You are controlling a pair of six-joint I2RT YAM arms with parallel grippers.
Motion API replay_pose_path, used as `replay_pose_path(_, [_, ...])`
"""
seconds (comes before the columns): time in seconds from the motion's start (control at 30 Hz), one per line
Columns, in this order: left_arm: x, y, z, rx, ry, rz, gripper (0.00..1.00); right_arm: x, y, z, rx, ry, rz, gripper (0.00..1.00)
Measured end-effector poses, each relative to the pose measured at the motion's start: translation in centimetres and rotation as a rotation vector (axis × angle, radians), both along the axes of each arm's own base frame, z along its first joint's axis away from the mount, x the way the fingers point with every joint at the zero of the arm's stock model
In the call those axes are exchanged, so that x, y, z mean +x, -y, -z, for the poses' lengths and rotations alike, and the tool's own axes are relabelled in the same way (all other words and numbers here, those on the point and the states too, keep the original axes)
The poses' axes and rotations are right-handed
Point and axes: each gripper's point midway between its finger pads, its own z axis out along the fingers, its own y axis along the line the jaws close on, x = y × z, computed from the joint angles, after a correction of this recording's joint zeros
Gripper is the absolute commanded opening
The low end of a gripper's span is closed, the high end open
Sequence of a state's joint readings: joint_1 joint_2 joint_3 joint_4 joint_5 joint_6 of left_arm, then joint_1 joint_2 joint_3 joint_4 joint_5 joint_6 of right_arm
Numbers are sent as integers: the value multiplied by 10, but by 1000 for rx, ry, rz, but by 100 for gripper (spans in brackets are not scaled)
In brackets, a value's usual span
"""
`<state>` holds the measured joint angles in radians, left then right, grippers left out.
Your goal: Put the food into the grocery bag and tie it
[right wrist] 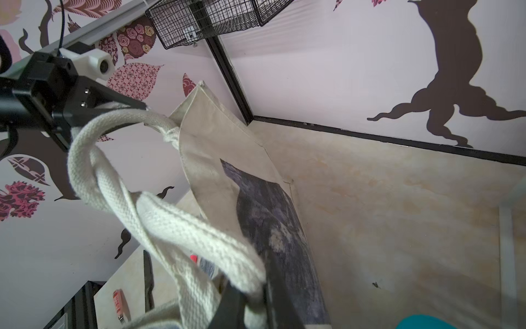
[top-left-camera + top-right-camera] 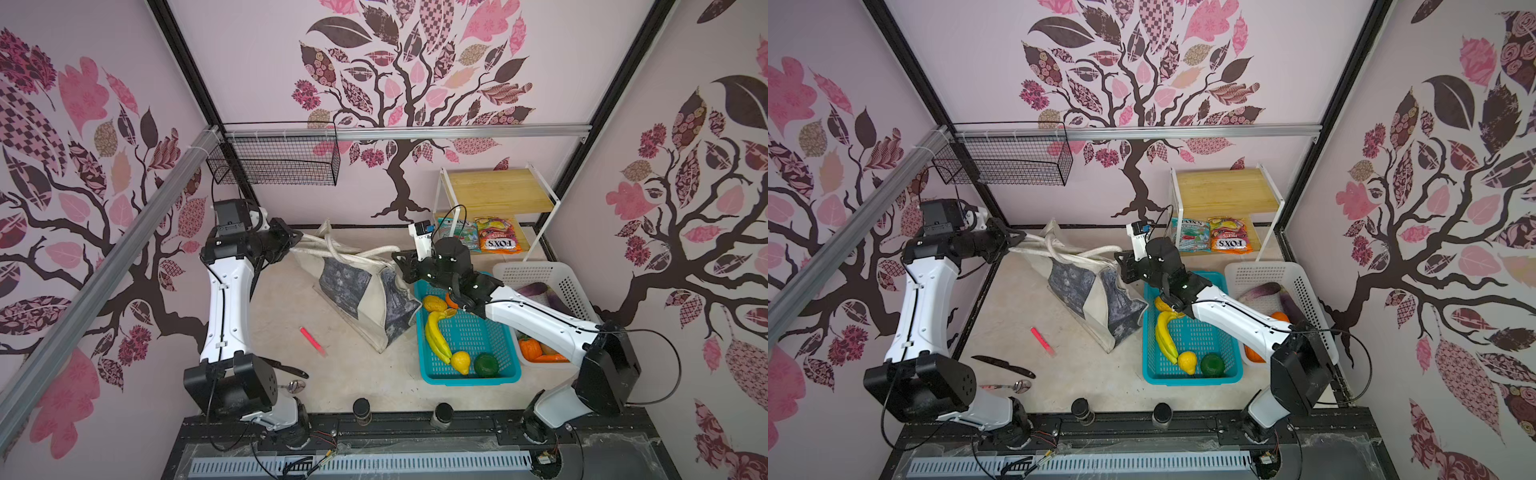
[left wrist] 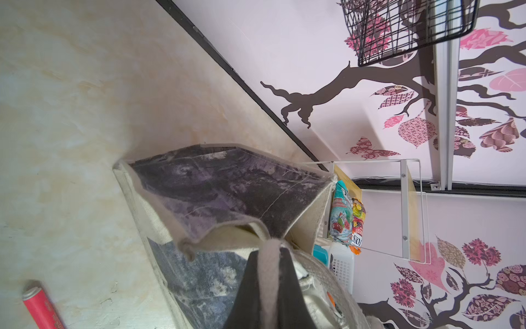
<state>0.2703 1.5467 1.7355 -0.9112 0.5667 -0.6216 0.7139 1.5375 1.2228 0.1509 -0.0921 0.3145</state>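
Note:
My left gripper is to let go of the strap on top of the cream grocery bag (image 2: pixel 304 237), at the end of the bag below the wire basket.
The cream grocery bag (image 2: pixel 353 291) (image 2: pixel 1088 286) leans over mid-table with its dark printed sides showing. Its two strap handles (image 1: pixel 113 182) are crossed and twisted round each other above its mouth. My left gripper (image 2: pixel 300 237) (image 3: pixel 271 250) is shut on one strap at the bag's far-left end. My right gripper (image 2: pixel 397 257) (image 1: pixel 250 290) is shut on the other strap at the bag's right. Food lies outside the bag: bananas (image 2: pixel 436 336), a lemon (image 2: pixel 460 361) and a green fruit (image 2: pixel 486 365) in the teal basket (image 2: pixel 511 374), and snack packets (image 2: pixel 496 239) on the shelf.
A white perforated basket (image 2: pixel 536 270) with purple and orange vegetables stands right of the teal one. A pink marker (image 2: pixel 312 340), a knife (image 2: pixel 1003 365) and a spoon (image 2: pixel 1017 386) lie front left. Two dark jars (image 2: pixel 361 411) stand at the front edge. A wire basket (image 2: pixel 274 162) hangs on the rail.

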Motion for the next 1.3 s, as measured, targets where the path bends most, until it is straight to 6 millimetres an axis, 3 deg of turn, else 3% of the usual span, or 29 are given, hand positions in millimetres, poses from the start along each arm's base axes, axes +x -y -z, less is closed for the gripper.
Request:
replay_pose_path(0.23, [13,-10,-12,44,-9,-15,0,-8,-13,2,1,6,-16,0])
replay_pose_path(0.57, [24,-18,-34,77,-3,-31,0,20,-15,-6,-10,1,11,0])
replay_pose_path(0.73, [18,-19,-14,82,-37,-38,0,24,-9,7,-32,-12,19,0])
replay_pose_path(0.87, [6,-23,1,120,-38,-69,0,41,-2,9,-69,-6,36,0])
replay_pose_path(1.07, [-11,-43,4,228,5,-155,0,58,-17,1,-103,-20,14,0])
replay_pose_path(1.3, [-17,-53,18,270,4,-189,0,68,-25,11,-125,-67,15,0])
